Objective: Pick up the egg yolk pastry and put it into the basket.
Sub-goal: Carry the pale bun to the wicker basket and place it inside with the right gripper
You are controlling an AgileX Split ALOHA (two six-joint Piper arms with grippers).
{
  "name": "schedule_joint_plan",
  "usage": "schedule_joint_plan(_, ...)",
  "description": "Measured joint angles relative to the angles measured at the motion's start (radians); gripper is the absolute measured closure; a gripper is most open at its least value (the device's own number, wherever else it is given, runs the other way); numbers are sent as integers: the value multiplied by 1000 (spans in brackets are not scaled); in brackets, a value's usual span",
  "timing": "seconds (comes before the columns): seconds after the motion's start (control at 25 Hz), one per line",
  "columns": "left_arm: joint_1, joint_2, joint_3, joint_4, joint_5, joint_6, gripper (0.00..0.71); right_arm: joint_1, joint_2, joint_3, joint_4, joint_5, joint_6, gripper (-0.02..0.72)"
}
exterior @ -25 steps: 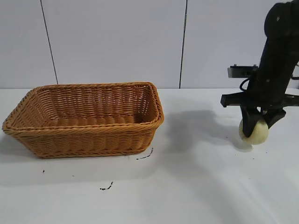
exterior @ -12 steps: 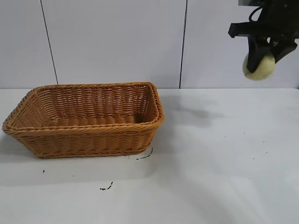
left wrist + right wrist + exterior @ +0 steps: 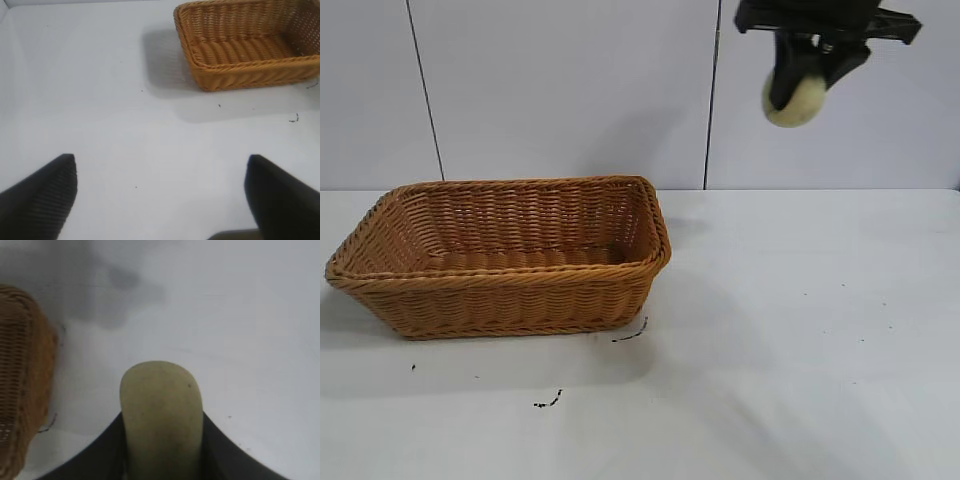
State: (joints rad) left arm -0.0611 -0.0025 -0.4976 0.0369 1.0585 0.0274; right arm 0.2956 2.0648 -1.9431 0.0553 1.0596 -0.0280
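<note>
My right gripper is going to set the egg yolk pastry down in the middle of the basket, just behind the front rim of the basket (image 3: pixel 515 253).
High above the table, my right gripper (image 3: pixel 798 95) is shut on the egg yolk pastry (image 3: pixel 796 104), a pale yellow-cream lump pinched between the black fingers (image 3: pixel 100 455). In the right wrist view the pastry (image 3: pixel 162 415) fills the gap between them. It hangs to the right of the basket (image 3: pixel 500 285), an orange-brown wicker basket on the left half of the table with nothing inside. The basket's corner (image 3: pixel 20 390) shows at the edge of the right wrist view. My left gripper (image 3: pixel 160 175) is open above bare table, the basket (image 3: pixel 220 77) farther off in its view.
White table with small dark marks (image 3: pixel 548 402) in front of the basket. A white panelled wall (image 3: pixel 570 90) stands behind. The table to the right of the basket is bare.
My right gripper has lifted the pastry off the table at the right, risen high, and travelled left toward the basket. The basket has not moved.
</note>
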Motion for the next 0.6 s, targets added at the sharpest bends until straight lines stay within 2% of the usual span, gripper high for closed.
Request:
schedule_joint_plan(0.32, 0, 0, 0, 0, 0, 0, 17, 236, 142, -163, 0, -22, 0, 482)
schedule_joint_plan(0.48, 0, 0, 0, 0, 0, 0, 17, 328, 226, -209, 0, -70, 0, 482)
schedule_joint_plan(0.6, 0, 0, 0, 0, 0, 0, 17, 375, 288, -211, 2, -143, 10, 482)
